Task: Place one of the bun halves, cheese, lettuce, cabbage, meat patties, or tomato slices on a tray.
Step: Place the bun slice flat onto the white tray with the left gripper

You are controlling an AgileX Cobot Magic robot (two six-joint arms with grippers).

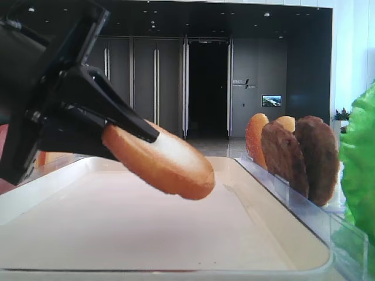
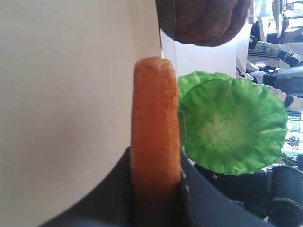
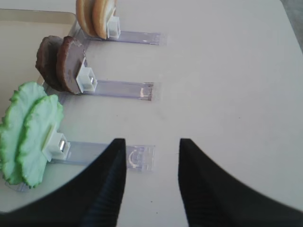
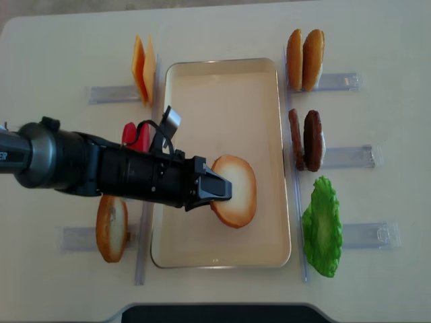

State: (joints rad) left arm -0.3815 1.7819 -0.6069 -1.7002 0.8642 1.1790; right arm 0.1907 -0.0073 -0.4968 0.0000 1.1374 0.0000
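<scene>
I will release the bun half from my left gripper on the cream-white tray, midway (image 4: 221, 191) between the tomato slice and the lettuce.
My left gripper (image 4: 219, 188) is shut on a golden-brown bun half (image 4: 237, 192) and reaches in from the left over the cream-white tray (image 4: 222, 81). In the exterior view the bun half (image 1: 170, 164) is tilted, its free end hanging low over the tray (image 1: 117, 234). The left wrist view shows the bun's orange rim (image 2: 154, 109) edge-on between the black fingers (image 2: 199, 198). My right gripper (image 3: 152, 142) is open with nothing in it. It hovers over bare table beside the lettuce (image 3: 26, 132) rack.
Clear racks flank the tray. On the right are two bun halves (image 4: 304, 59), meat patties (image 4: 306, 140) and lettuce (image 4: 322, 225). On the left are cheese (image 4: 141, 67), a red tomato slice (image 4: 135, 134) and another bun half (image 4: 111, 227).
</scene>
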